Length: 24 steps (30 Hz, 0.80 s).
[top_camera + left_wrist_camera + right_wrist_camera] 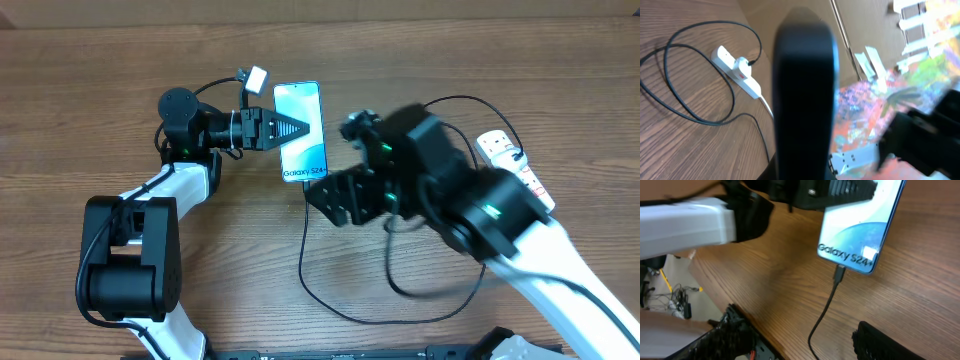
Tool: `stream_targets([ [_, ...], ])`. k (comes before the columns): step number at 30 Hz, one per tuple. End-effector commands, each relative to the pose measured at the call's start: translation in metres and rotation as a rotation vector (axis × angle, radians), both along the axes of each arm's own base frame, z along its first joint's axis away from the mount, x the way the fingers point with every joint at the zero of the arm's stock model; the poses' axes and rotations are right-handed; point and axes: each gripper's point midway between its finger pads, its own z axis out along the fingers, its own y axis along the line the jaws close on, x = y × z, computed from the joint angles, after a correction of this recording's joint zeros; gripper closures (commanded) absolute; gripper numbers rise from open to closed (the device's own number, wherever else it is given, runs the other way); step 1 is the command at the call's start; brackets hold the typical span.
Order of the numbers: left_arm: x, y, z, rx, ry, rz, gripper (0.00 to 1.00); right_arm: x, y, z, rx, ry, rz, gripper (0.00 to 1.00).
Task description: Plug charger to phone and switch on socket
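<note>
The connector sits shallow at the phone's near end; my right gripper needs to grip the connector's body [839, 273] and push it in before my left gripper lowers the phone.
The phone [303, 150] is held above the table with its "Galaxy S24" text at the near end; it also shows in the right wrist view [855, 227]. The charger cable [305, 250] runs from the phone's near end in a loop, and its connector tip [840, 273] sits in the phone's port. My left gripper [292, 128] is shut on the phone's middle. My right gripper [335, 200] is open and empty just near-right of the phone, with the cable [822, 315] between its fingers [805, 342]. The socket [515, 165] lies at the right, also visible in the left wrist view [737, 70].
The charger's plug sits in the socket [742, 64], and the socket's white cord [765, 102] trails off it. Cable loops lie on the table near the front [400, 300]. The right arm is blurred by motion.
</note>
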Motion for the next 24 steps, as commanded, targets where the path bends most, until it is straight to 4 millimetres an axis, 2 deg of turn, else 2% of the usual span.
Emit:
stream_targets([
  [1, 0.015, 0.0, -0.002, -0.009, 0.059, 0.087, 0.96, 0.002, 0.0, -0.019, -0.087, -0.021, -0.025, 0.25],
  [5, 0.019, 0.001, -0.003, -0.014, 0.125, 0.109, 0.96, 0.013, 0.003, -0.065, -0.221, -0.023, -0.155, 0.25],
  [9, 0.019, 0.001, -0.003, -0.016, 0.155, 0.108, 0.96, 0.029, 0.009, -0.101, -0.304, -0.033, -0.274, 0.25],
  [11, 0.019, 0.001, -0.003, -0.016, 0.163, 0.107, 0.96, 0.032, 0.015, -0.115, -0.313, -0.011, -0.287, 0.29],
  [13, 0.018, 0.001, -0.003, -0.016, 0.162, 0.103, 0.96, 0.038, 0.022, -0.131, -0.325, 0.012, -0.296, 0.38],
  [15, 0.016, 0.0, -0.003, -0.014, 0.152, 0.095, 0.96, 0.042, 0.027, -0.136, -0.321, 0.009, -0.296, 0.52],
  [21, 0.004, -0.001, -0.004, -0.001, 0.086, 0.024, 0.96, 0.056, 0.039, -0.124, -0.253, -0.05, -0.312, 0.9],
  [22, 0.003, -0.001, -0.004, 0.0, 0.086, 0.016, 0.96, 0.06, 0.039, -0.121, -0.25, -0.07, -0.323, 0.94],
  [24, -0.001, -0.003, -0.005, 0.002, 0.086, -0.006, 0.96, 0.068, 0.04, -0.115, -0.247, -0.126, -0.322, 0.96],
])
